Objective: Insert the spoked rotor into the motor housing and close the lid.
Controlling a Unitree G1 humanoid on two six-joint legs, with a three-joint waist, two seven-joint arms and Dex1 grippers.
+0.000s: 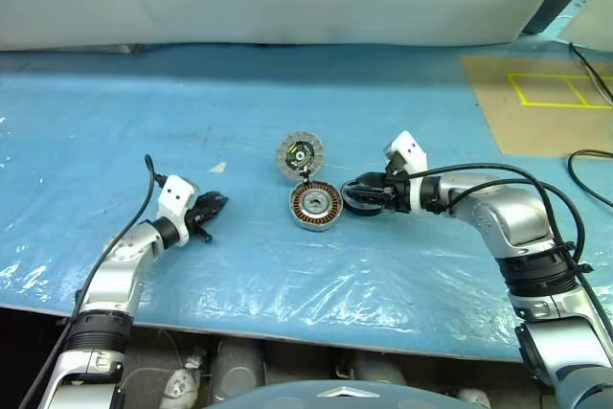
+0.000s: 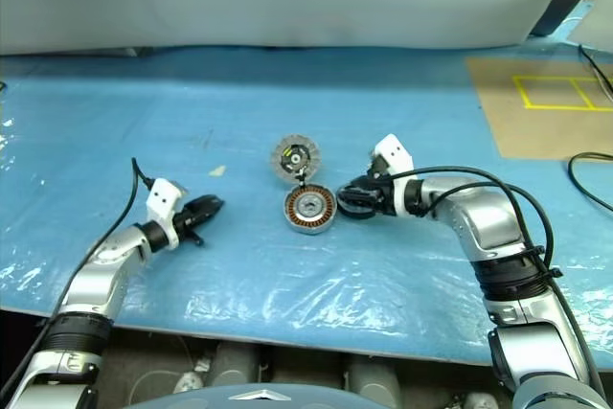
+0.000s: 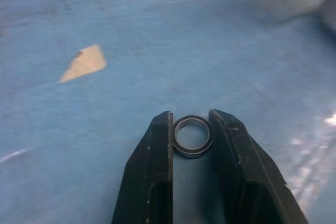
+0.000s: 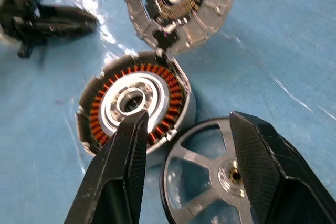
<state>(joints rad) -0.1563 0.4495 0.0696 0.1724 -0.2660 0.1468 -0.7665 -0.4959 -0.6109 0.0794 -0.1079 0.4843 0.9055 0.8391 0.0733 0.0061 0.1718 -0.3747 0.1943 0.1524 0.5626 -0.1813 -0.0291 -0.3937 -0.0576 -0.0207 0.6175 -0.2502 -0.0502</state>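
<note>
The small dark ring is to go in the centre hole of the motor housing (image 1: 315,201), inside the copper windings. My left gripper will let go of it there.
The motor housing (image 1: 315,206), a silver cup with copper windings, lies open on the blue mat at the centre. Its ribbed lid (image 1: 301,154) stands swung back just behind it, joined at the rim. Just right of the housing, my right gripper (image 1: 354,196) is part open above the spoked rotor (image 4: 210,169), whose edge lies close beside the housing (image 4: 136,103). My left gripper (image 1: 216,204) hovers to the left, apart from the housing, and is shut on a small dark ring (image 3: 192,136) with a silver inner edge.
A small beige scrap (image 1: 218,168) lies on the mat between the left gripper and the lid. A brown board with yellow tape lines (image 1: 546,102) sits at the far right, with a black cable (image 1: 589,170) beside it. The table's front edge (image 1: 287,328) runs near me.
</note>
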